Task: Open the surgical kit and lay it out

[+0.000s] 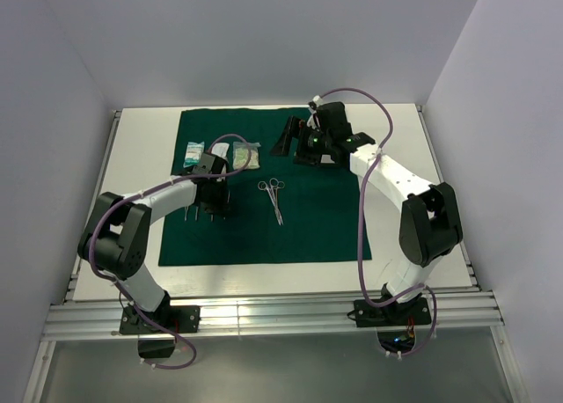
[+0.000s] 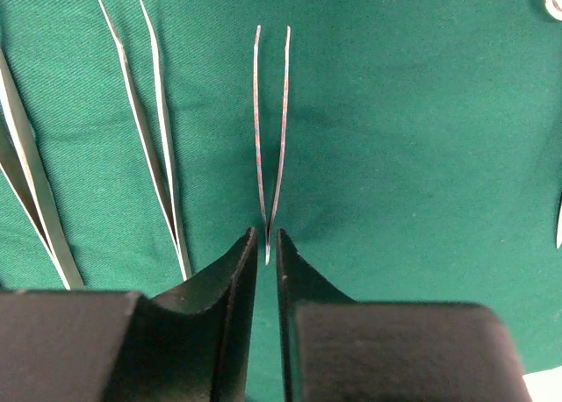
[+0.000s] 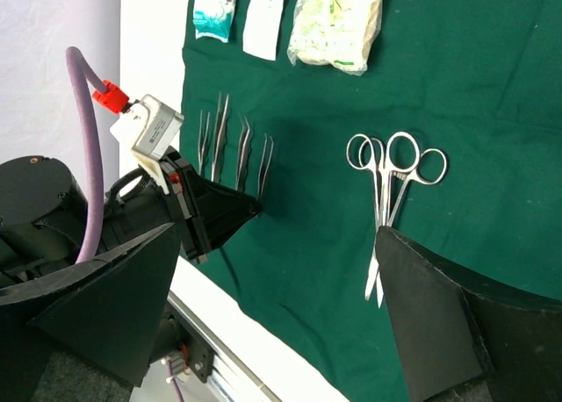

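Note:
The scissors-like clamps are crossed at their handles, so next my right gripper lifts them by their pointed ends (image 3: 376,286) before my left gripper comes to pull them apart.
The dark green cloth (image 1: 308,227) lies spread flat on the table. Three pale packets (image 1: 220,152) lie in a row near its far left edge; they also show in the right wrist view (image 3: 338,20). Several steel tweezers (image 3: 233,147) lie side by side. My left gripper (image 2: 267,241) is low over the cloth, its fingers a narrow gap apart around the joined end of the rightmost tweezers (image 2: 270,139), not touching it. Two scissors-like clamps (image 1: 274,196) lie crossed mid-cloth. My right gripper (image 1: 303,148) hovers wide open and empty above the cloth's far middle. A steel tray shows partly beneath my right arm.
The white table (image 1: 141,157) has a raised rail on the left and an aluminium frame along the near edge. Grey walls close in on both sides. Bare green cloth stretches right of the clamps (image 3: 391,191).

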